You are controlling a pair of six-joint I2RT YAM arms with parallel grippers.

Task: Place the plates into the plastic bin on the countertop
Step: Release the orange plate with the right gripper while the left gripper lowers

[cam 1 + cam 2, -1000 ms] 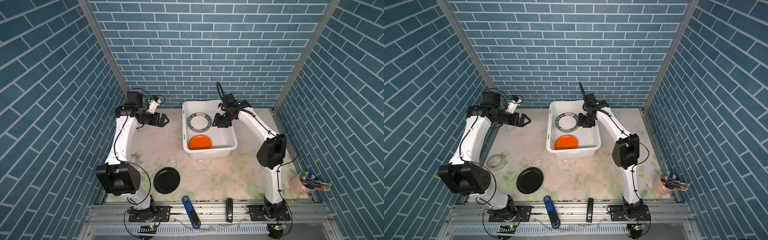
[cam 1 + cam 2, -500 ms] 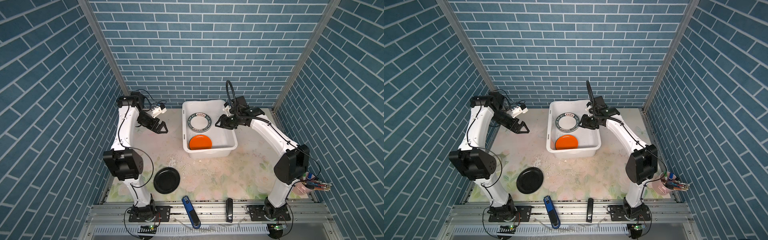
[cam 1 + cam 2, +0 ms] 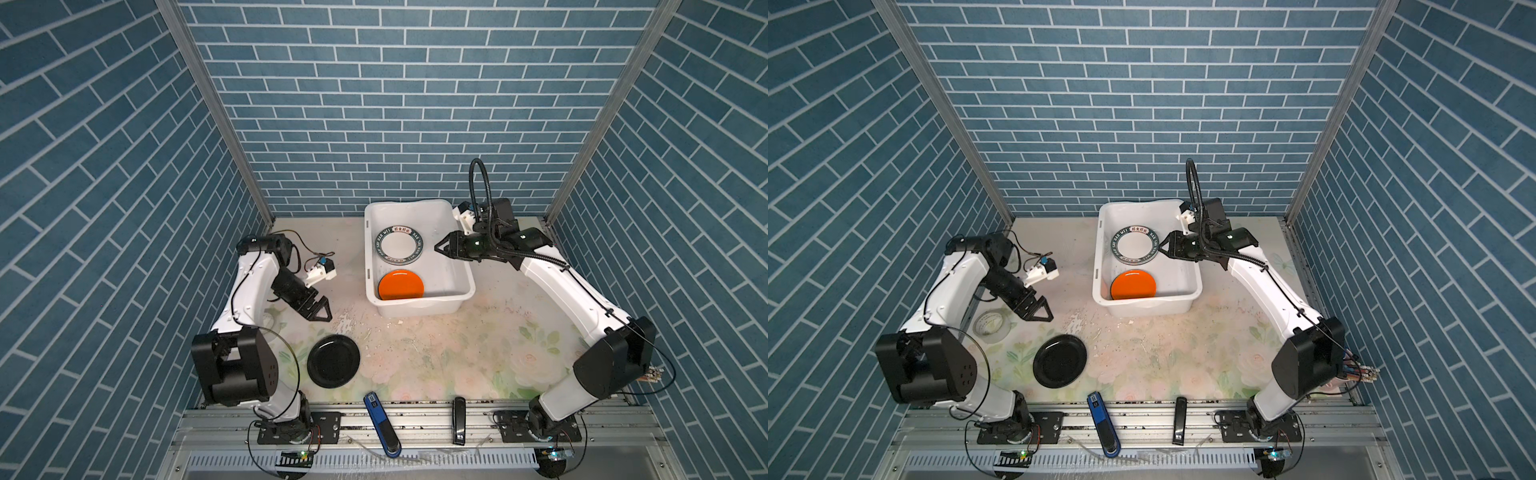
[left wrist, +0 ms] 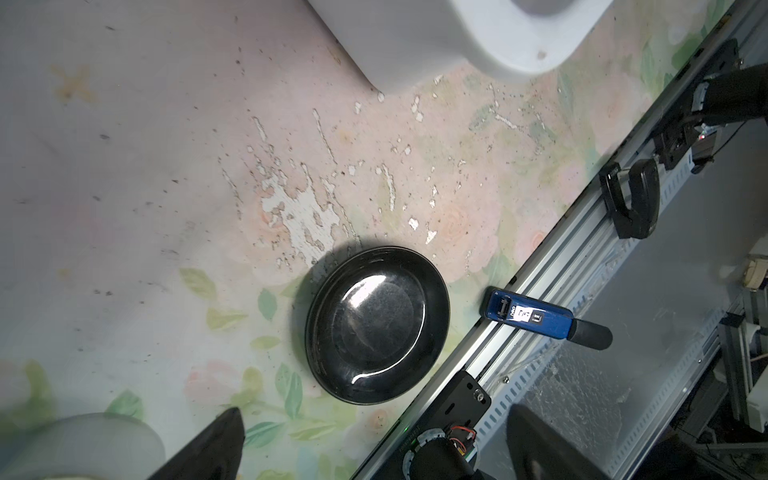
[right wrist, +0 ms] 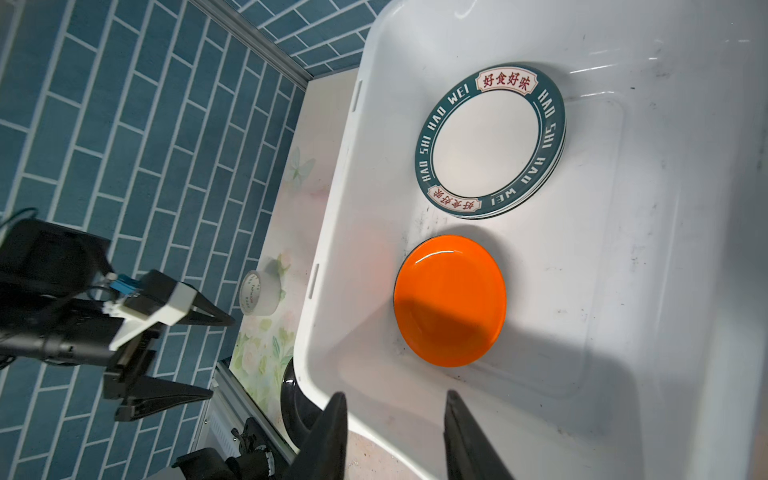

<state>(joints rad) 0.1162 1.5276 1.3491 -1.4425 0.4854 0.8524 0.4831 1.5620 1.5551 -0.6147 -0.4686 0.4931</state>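
The robot's left gripper should next move to the black plate's back rim [image 3: 318,340] [image 4: 308,331], on the side of the plate away from the front metal bar, and close there.
The white plastic bin [image 3: 367,266] [image 3: 1183,286] [image 5: 623,216] stands at the back of the flowered countertop [image 3: 436,357]. Inside it a teal-lettered plate [image 3: 398,245] [image 3: 1134,246] [image 5: 486,141] tops a small stack, with an orange plate [image 3: 401,284] [image 3: 1133,284] [image 5: 451,299] beside it. A black plate [image 3: 333,361] [image 3: 1059,360] [image 4: 376,324] lies on the countertop at the front left. My left gripper [image 3: 328,309] [image 3: 1047,309] [image 4: 376,411] hangs wide open above and behind it. My right gripper [image 3: 438,248] [image 3: 1163,249] [image 5: 395,395] hovers over the bin's right side, partly open and empty.
A whitish tape roll [image 3: 990,326] [image 5: 257,297] lies left of the black plate, under my left arm. A blue tool [image 3: 380,424] and a black tool [image 3: 458,419] rest on the front metal rail. A cup of pens [image 3: 1358,370] stands at the far right. Brick walls close three sides.
My left gripper has swung from the back left forward and down toward the black plate. My right gripper has drawn back to the right over the bin. The plates have not moved.
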